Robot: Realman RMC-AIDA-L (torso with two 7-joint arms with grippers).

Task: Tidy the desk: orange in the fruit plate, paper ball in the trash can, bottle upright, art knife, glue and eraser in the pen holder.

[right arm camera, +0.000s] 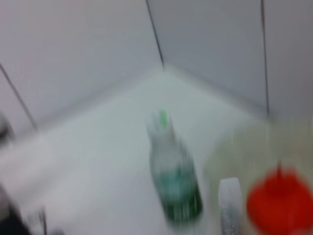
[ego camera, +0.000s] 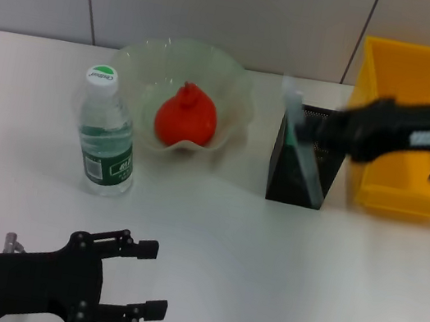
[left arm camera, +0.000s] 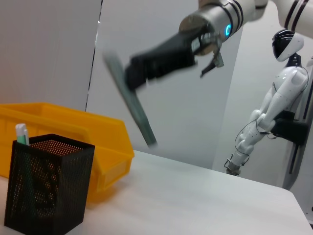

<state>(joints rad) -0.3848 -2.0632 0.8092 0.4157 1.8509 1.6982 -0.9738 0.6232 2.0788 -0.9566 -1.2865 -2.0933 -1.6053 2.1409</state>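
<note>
I will let go of the art knife with my right gripper in the black mesh pen holder [ego camera: 306,130], close beside the white-and-green stick.
The orange [ego camera: 185,116] lies in the pale-green fruit plate [ego camera: 240,90]. The bottle [ego camera: 107,138] stands upright to the left of the plate. The black mesh pen holder [ego camera: 288,174] stands beside the yellow trash can [ego camera: 417,80]. My right gripper [ego camera: 324,132] reaches in over the can and is shut on a long grey-green art knife [ego camera: 304,164]. In the left wrist view the gripper [left arm camera: 137,73] holds the knife [left arm camera: 133,105] tilted in the air beside the holder [left arm camera: 46,188]. A white-and-green stick [left arm camera: 21,133] stands inside the holder. My left gripper [ego camera: 151,279] is open at the front left. Paper ball and eraser are out of view.
The right wrist view is blurred and shows the bottle [right arm camera: 173,183], the orange [right arm camera: 279,203] and a white stick [right arm camera: 230,205]. A white wall runs behind the table [ego camera: 264,261]. A white humanoid robot [left arm camera: 274,103] stands beyond the table's far edge.
</note>
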